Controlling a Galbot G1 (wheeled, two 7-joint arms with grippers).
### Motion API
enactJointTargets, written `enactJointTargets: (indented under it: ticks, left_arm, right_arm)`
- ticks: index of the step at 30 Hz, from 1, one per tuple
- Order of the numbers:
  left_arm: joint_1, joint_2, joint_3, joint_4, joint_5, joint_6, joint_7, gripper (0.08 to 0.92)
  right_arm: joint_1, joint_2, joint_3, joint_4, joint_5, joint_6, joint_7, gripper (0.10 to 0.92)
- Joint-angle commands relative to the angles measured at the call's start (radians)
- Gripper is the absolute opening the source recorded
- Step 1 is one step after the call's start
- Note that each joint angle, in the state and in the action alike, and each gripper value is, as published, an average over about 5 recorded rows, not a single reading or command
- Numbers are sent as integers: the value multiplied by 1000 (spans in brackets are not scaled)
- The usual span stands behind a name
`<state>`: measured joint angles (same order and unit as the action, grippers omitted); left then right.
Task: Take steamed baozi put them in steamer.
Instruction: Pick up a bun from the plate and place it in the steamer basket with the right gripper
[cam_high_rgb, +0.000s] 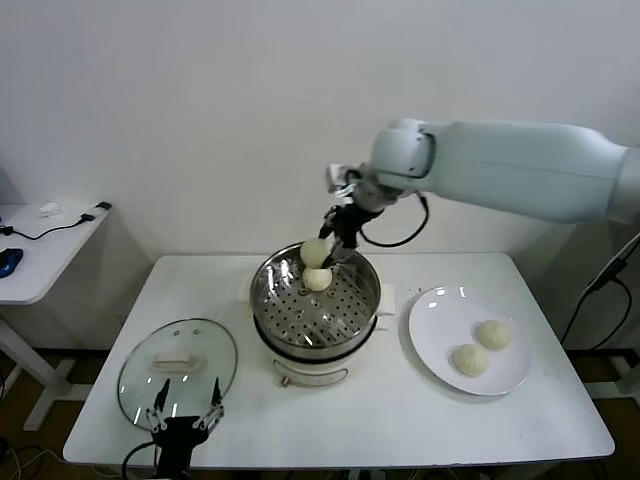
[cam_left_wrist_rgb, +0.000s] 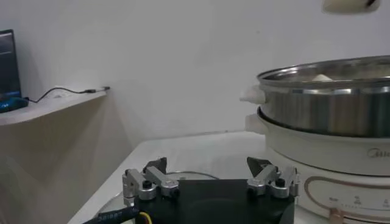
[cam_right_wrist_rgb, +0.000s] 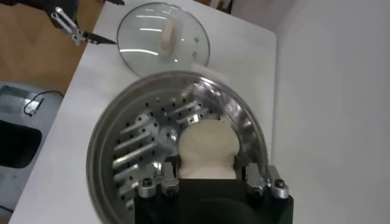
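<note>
My right gripper will let go of the held baozi on the steamer bottom near the glass lid (cam_high_rgb: 279, 298) (cam_right_wrist_rgb: 191, 115), next to the other baozi.
My right gripper (cam_high_rgb: 330, 240) is shut on a cream-white baozi (cam_high_rgb: 314, 252) and holds it just above the far rim of the steel steamer (cam_high_rgb: 300, 335). In the right wrist view the held baozi (cam_right_wrist_rgb: 206, 149) sits between the gripper's fingers (cam_right_wrist_rgb: 206, 169) over the perforated steamer bottom (cam_right_wrist_rgb: 131, 143). A second baozi (cam_high_rgb: 318, 279) lies inside the steamer, right below the held one. Two more baozi (cam_high_rgb: 493, 334) (cam_high_rgb: 470, 359) lie on the white plate (cam_high_rgb: 430, 330). My left gripper (cam_high_rgb: 185, 412) is open and empty at the table's front left, near the steamer's side (cam_left_wrist_rgb: 323, 103).
The glass lid (cam_high_rgb: 178, 365) with its white handle lies flat on the table left of the steamer; it also shows in the right wrist view (cam_right_wrist_rgb: 163, 30). A side table (cam_high_rgb: 40, 240) with cables stands at the far left. A white wall is behind.
</note>
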<state>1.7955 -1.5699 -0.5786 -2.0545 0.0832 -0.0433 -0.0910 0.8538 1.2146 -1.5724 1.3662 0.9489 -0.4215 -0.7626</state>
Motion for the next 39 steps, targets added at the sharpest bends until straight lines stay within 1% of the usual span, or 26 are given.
enactJointTargets:
  ticks: [1,7,13,22,24,27,32,36,39]
  left_arm:
    - [-4,-3,-1,0,3,3,1,823]
    - [-6,-3,-1,5,3,4,1,823]
    - [-9,-2,-2,11,2,3,1,823]
    - [-12,-1,0,12,1,2,0,823]
    - [-12,-1,1,12,1,1,0,823]
    - [-11,-1,3,10,1,1,0,823]
    - [-11,-2,5,6,3,3,1,823]
    - [-13,-3,4,2,4,6,3,823]
    - [-17,-3,1,3,4,11,4,823]
  right_arm:
    - [-145,187,-8,-77,24,-95,118,594]
    - [-220,217,-9,-154,-30,-101,127,594]
    - [-262,235,-12,-194,-72,-102,130,594]
    - [-283,236,7,-223,-79,-100,137,594]
    - [-282,235,11,-224,-78,-93,133,604]
    - [-274,230,25,-225,-77,-69,118,661]
    - [-210,194,42,-209,-112,4,48,790]
    - [-121,114,49,-168,-160,87,-49,820]
    - [-51,6,61,-128,-180,129,-121,822]
